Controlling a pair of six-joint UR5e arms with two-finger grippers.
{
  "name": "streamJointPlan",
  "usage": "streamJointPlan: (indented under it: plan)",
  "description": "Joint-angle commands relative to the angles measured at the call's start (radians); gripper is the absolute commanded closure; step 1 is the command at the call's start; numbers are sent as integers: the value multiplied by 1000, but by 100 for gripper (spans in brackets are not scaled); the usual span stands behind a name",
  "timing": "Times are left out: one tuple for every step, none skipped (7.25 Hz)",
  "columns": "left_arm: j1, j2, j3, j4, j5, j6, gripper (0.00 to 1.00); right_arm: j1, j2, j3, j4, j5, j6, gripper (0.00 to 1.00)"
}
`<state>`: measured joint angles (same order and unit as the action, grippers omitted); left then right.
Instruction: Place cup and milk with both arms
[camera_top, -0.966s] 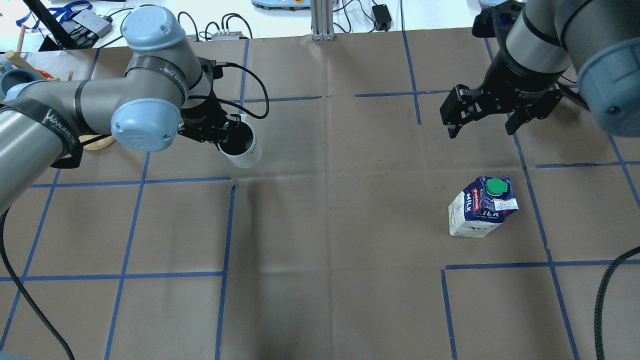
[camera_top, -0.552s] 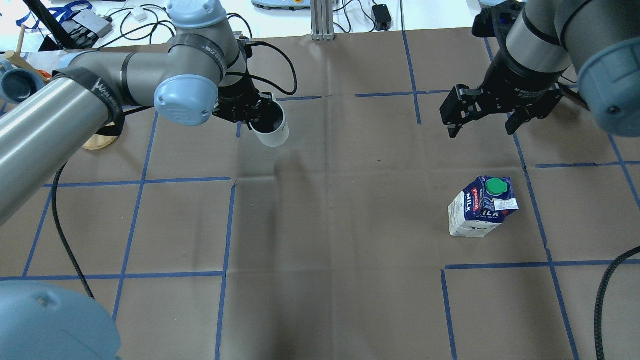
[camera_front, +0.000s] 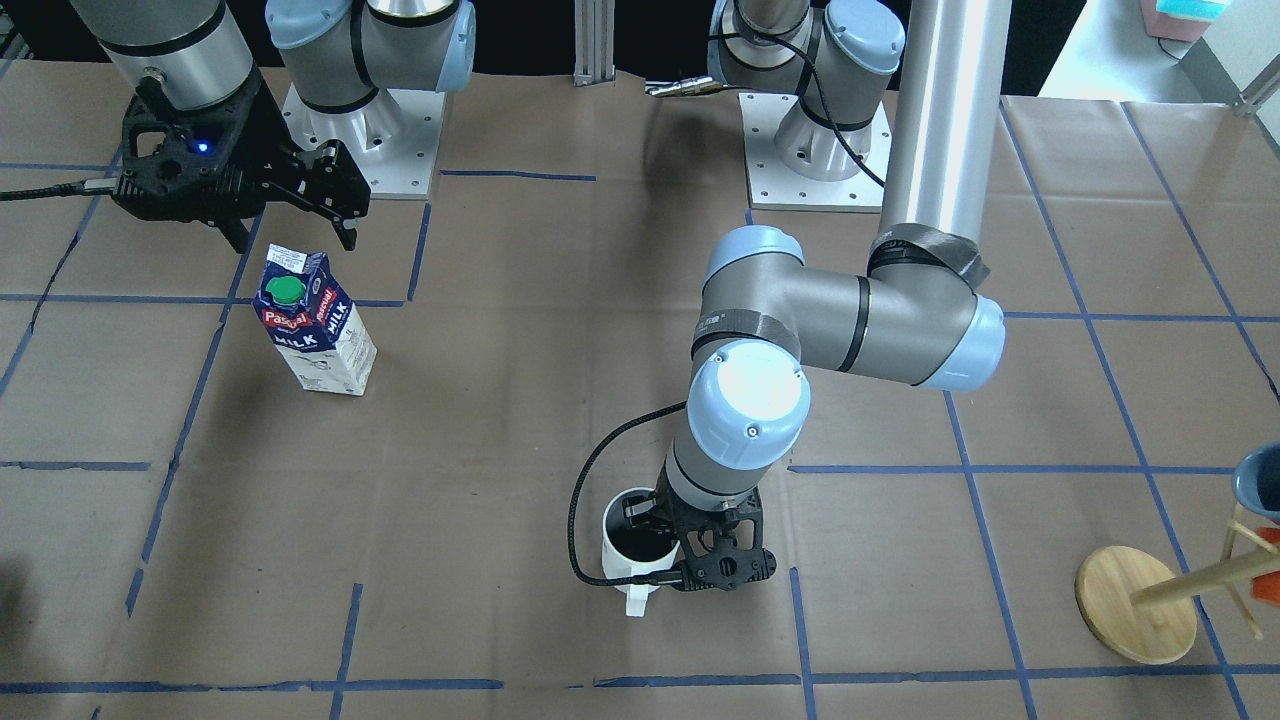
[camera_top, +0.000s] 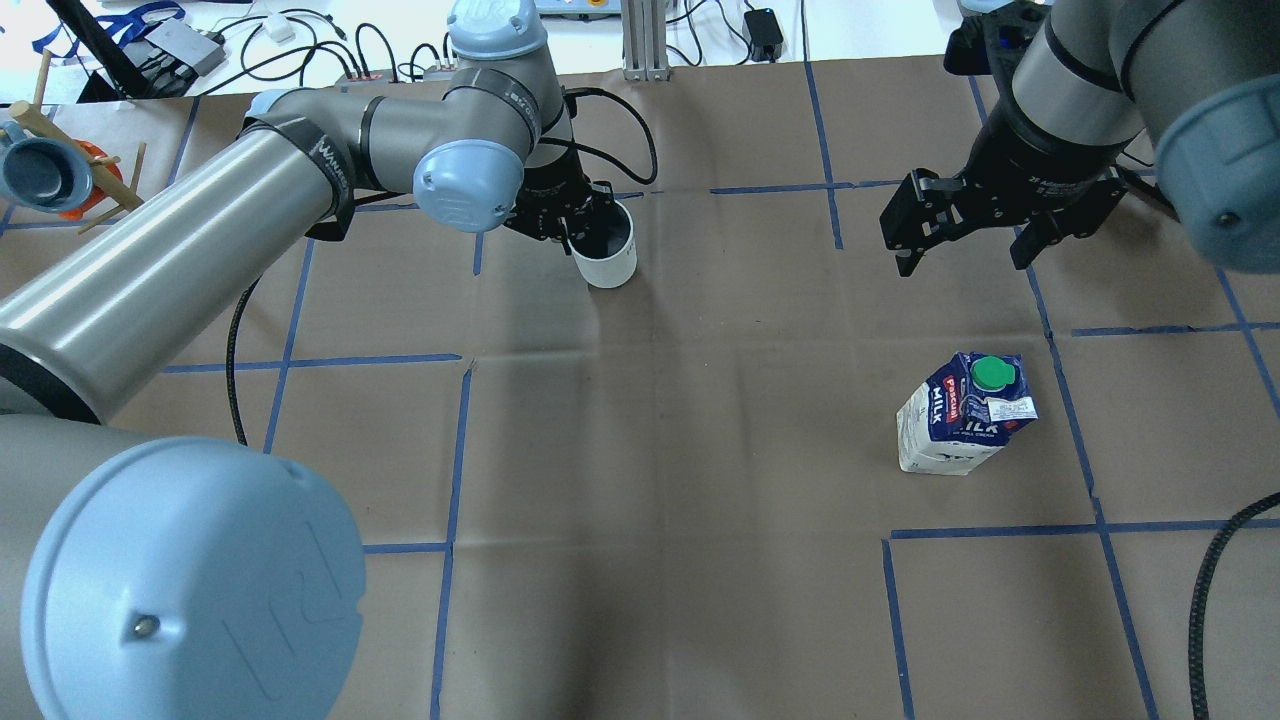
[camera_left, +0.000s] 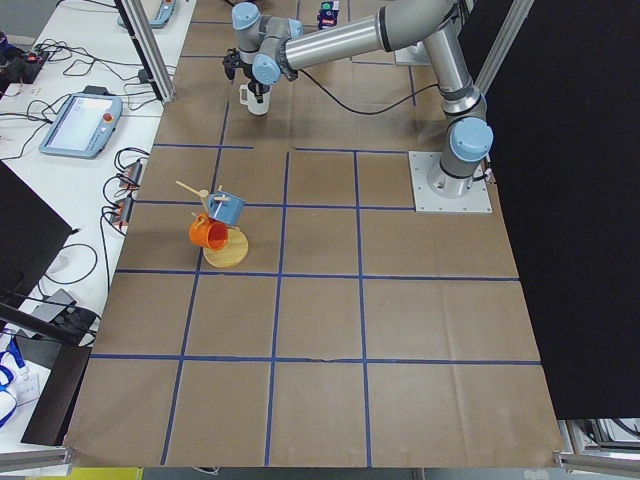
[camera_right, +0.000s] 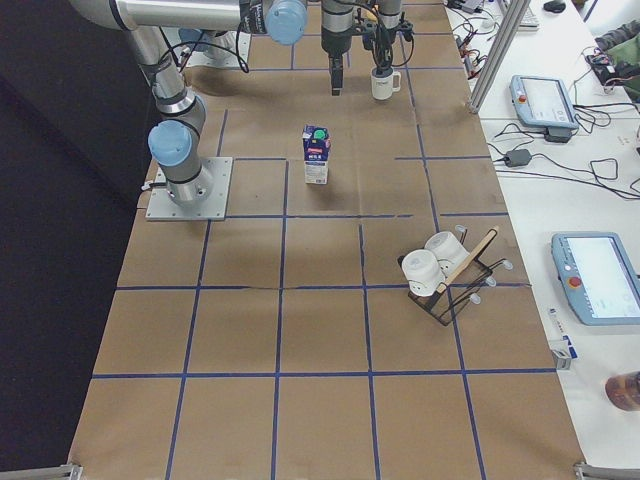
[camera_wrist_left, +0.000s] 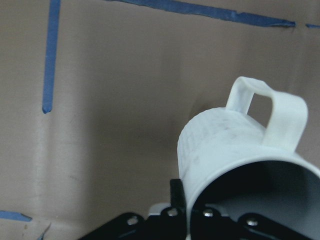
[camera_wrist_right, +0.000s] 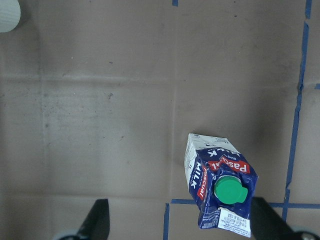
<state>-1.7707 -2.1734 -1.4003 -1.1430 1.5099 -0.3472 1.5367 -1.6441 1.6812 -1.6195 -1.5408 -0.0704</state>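
Note:
The robot's right gripper needs to next go down to the top of the milk (camera_front: 295, 292) (camera_wrist_right: 227, 191) and close there, with its fingers on both sides of the green cap.
The white cup (camera_top: 607, 252) hangs in my left gripper (camera_top: 580, 228), which is shut on its rim, at the far middle of the table. It also shows in the front view (camera_front: 632, 545) and the left wrist view (camera_wrist_left: 235, 150), handle pointing away from the robot. I cannot tell whether its base touches the paper. The milk (camera_top: 965, 415) stands upright on the right side, green cap up. My right gripper (camera_top: 962, 262) is open and empty, hovering beyond and above the milk (camera_wrist_right: 217, 187). It stands at the left in the front view (camera_front: 292, 240), above the milk (camera_front: 315, 335).
A wooden mug tree (camera_front: 1135, 600) with a blue and an orange mug stands at the far left (camera_top: 45, 175). A rack with two white cups (camera_right: 440, 270) sits beyond the robot's right. Blue tape lines (camera_top: 455, 450) grid the brown paper. Cables (camera_top: 400, 50) lie past the far edge.
My left arm has carried the cup to the right and a little farther from the robot. The right gripper and the milk have not moved.

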Motion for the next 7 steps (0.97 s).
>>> streamJointPlan:
  plan:
    - [-21,-13,3,0,-16,-3,100,0,0,0,0,1,0,0]
    - [-21,-9,-3,-1,-13,-1,92,0,0,0,0,-1,0,0]
    - [-21,-5,-8,-3,-8,5,71,0,0,0,0,-1,0,0]
    - [-21,-3,-16,0,-7,8,18,0,-2,0,0,1,0,0]
    - [-21,19,-26,-6,-10,11,14,-1,-2,0,0,1,-3,0]
    - [-15,68,-58,-7,-8,19,1,-1,-2,0,0,1,-8,0]
    - [8,139,-116,-27,12,63,1,-1,-2,0,-2,1,-9,0]
